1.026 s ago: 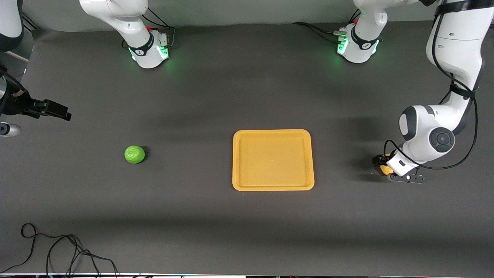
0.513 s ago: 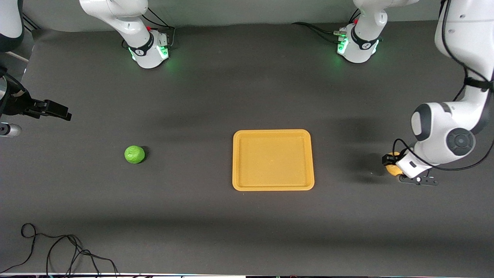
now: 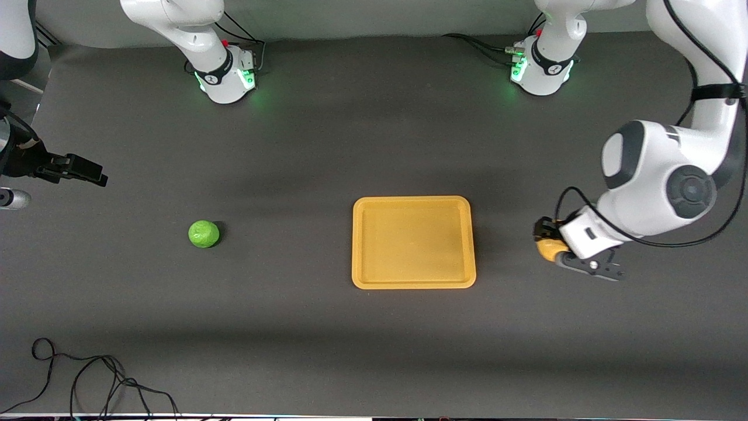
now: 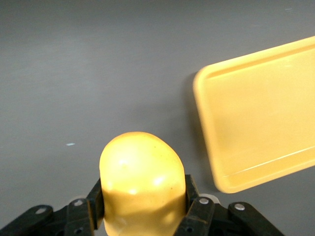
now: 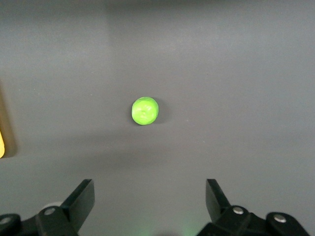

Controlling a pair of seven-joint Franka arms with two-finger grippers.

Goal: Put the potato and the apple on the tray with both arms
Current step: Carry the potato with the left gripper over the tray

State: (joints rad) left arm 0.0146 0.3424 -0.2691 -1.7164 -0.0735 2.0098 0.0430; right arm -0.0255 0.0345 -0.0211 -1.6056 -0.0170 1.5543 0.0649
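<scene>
My left gripper should release the potato inside the tray, just in from the rim (image 3: 452, 247) (image 4: 239, 118) closest to that gripper.
My left gripper (image 3: 548, 243) is shut on the potato (image 3: 549, 249), a yellow-orange lump, and holds it above the mat between the tray (image 3: 412, 200) and the left arm's end of the table. In the left wrist view the potato (image 4: 141, 182) fills the space between the black fingers (image 4: 193, 199), and the tray (image 4: 256, 118) lies a short way off. The apple (image 3: 204, 234), a green ball, rests on the mat toward the right arm's end. My right gripper (image 3: 93, 171) waits open, high over that end, with the apple (image 5: 145, 110) far below its spread fingers (image 5: 83, 196).
The yellow-orange tray lies at the table's middle with nothing on it. A loose black cable (image 3: 87, 374) lies at the near edge toward the right arm's end. Both arm bases (image 3: 225, 76) with green lights stand along the edge farthest from the front camera.
The left gripper has shut on the potato, lifted it off the mat and carried it toward the tray. The right arm has hardly moved.
</scene>
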